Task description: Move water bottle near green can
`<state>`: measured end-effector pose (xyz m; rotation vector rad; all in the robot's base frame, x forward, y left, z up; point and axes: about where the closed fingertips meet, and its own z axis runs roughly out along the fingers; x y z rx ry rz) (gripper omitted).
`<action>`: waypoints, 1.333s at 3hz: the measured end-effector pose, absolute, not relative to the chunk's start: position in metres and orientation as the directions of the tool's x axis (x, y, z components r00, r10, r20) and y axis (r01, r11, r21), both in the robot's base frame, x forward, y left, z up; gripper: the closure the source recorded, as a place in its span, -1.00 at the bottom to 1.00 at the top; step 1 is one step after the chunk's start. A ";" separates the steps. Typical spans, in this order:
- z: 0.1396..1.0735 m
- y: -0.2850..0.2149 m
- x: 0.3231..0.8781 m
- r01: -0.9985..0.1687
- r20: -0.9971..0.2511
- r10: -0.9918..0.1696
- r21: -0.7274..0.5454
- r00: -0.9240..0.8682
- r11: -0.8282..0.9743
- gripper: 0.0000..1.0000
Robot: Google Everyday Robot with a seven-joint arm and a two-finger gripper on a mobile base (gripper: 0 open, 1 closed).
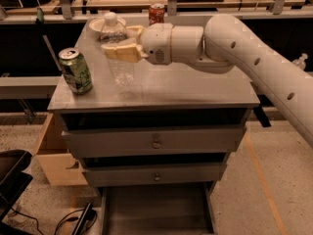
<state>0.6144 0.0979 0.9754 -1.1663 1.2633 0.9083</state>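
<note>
I should use my gripper to set the water bottle down near the front edge of the grey cabinet top [119, 97], next to the green can.
The water bottle [117, 53], clear ribbed plastic with a white cap, stands upright over the left middle of the grey cabinet top [195, 89]. My gripper [120, 45] comes in from the right and is shut on the bottle's upper body, with tan fingers [122, 53] on either side. The green can [75, 71], green-and-white with a silver top, stands at the left front edge, a short gap to the left of the bottle.
A white bowl [98, 23] sits at the back left of the top behind the bottle. A red-orange soda can [156, 12] stands at the back middle. My white arm [254, 53] spans the right side. Drawers sit below; a cardboard box [51, 155] is on the floor left.
</note>
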 end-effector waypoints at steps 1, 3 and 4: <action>0.960 0.105 0.610 -0.977 -0.990 -0.106 -0.108 0.089 0.184 1.00; 0.941 0.112 0.608 -0.986 -0.997 -0.074 -0.031 0.020 0.162 1.00; 0.932 0.110 0.611 -0.985 -0.999 -0.036 0.008 -0.014 0.172 1.00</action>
